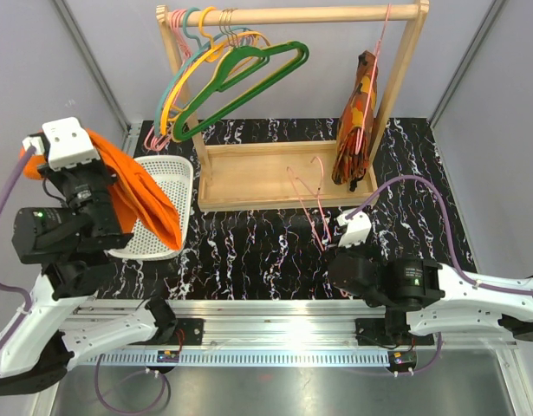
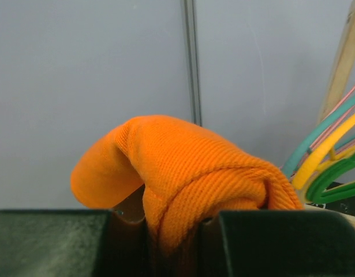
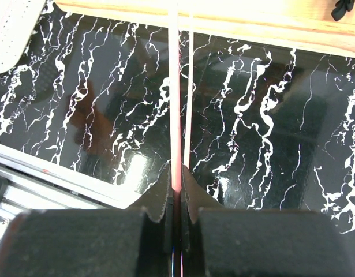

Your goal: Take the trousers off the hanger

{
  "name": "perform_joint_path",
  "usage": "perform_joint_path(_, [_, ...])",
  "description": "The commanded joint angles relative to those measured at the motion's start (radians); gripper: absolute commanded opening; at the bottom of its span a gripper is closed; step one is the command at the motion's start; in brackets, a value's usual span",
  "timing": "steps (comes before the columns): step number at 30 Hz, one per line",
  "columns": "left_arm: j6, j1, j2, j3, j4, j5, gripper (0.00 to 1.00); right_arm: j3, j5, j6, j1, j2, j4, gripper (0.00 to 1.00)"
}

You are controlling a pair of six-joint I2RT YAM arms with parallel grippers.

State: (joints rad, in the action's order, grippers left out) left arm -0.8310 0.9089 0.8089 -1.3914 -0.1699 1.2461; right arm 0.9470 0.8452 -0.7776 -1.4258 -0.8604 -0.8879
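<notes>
Next, I drop the orange trousers from my left gripper inside the white perforated basket [image 1: 155, 212] beside the wooden rack.
The bright orange trousers [image 1: 132, 192] hang from my left gripper [image 1: 67, 149], held high at the left, their lower end drooping over the white basket. In the left wrist view the cloth [image 2: 189, 173] bunches between the jaws of the gripper [image 2: 174, 234], which is shut on it. The bare pink wire hanger [image 1: 308, 198] lies from the rack's base down to my right gripper [image 1: 329, 237]. In the right wrist view the gripper [image 3: 176, 180] is shut on the pink wire [image 3: 175, 86] just above the black marbled table. The trousers are clear of the hanger.
A white perforated basket [image 1: 172, 178] sits left of the wooden rack [image 1: 266, 173]. Green, yellow and teal hangers [image 1: 236, 74] hang on its rail [image 1: 335, 14] at the left. A camouflage garment [image 1: 357, 121] hangs on another pink hanger at the right.
</notes>
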Motion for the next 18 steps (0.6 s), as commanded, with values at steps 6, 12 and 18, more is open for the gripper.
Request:
perform_joint_path(6, [0.309, -0.249, -0.013, 0.179, 0.162, -0.131, 0.0, 0.019, 0.002, 0.035, 0.002, -0.015, 0.075, 0.0])
perform_joint_path(12, [0.575, -0.531, 0.009, 0.23, 0.308, -0.158, 0.0, 0.035, -0.012, 0.055, 0.004, -0.034, 0.084, 0.0])
perform_joint_path(18, [0.638, -0.689, 0.003, 0.311, 0.255, -0.087, 0.0, 0.032, -0.024, 0.077, 0.002, -0.02, 0.115, 0.0])
